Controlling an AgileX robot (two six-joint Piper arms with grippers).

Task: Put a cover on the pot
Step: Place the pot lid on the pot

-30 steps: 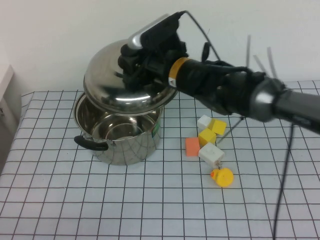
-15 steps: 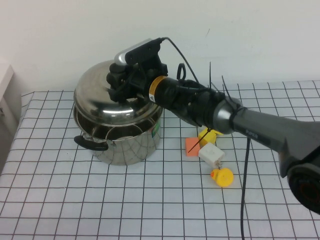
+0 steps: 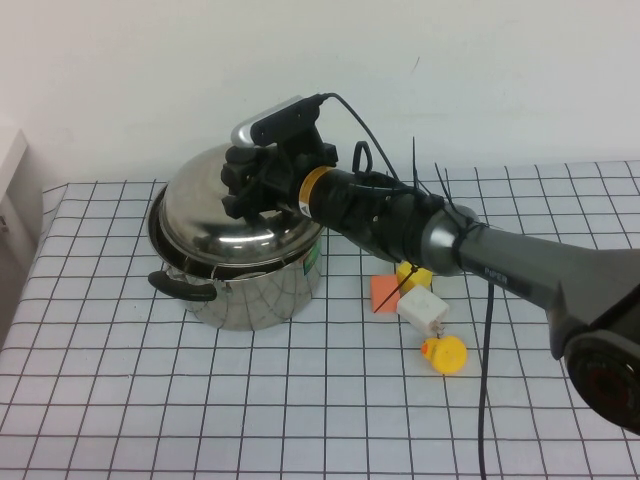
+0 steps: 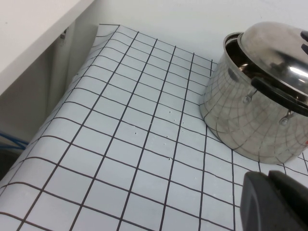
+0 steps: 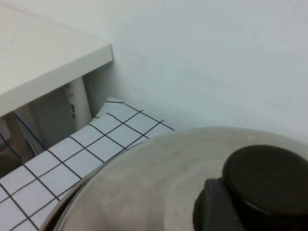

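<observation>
My right gripper needs to let the lid go once it sits level on the steel pot's rim [image 3: 237,212], with the gap closed.
The large steel pot [image 3: 255,295] with black side handles stands at the back left of the checked table. A domed steel lid [image 3: 215,215] lies tilted over its mouth, with a gap still showing at the pot's left rim. My right gripper [image 3: 252,185] is closed around the lid's black knob [image 5: 267,180] from the side. In the left wrist view the pot [image 4: 250,130] and the tilted lid [image 4: 274,53] show off to one side. My left gripper [image 4: 268,179] hangs in front of the pot, near the table's front, shut and empty. It is out of the high view.
To the right of the pot lie an orange block [image 3: 384,293], a yellow block [image 3: 415,272], a white block [image 3: 424,310] and a yellow duck [image 3: 444,353]. A white shelf [image 4: 33,33] stands past the table's left edge. The wall is close behind the pot.
My right gripper has carried the lid down and to the left, from raised and steeply tilted above the pot to lying on its mouth. The pot has stayed in place.
</observation>
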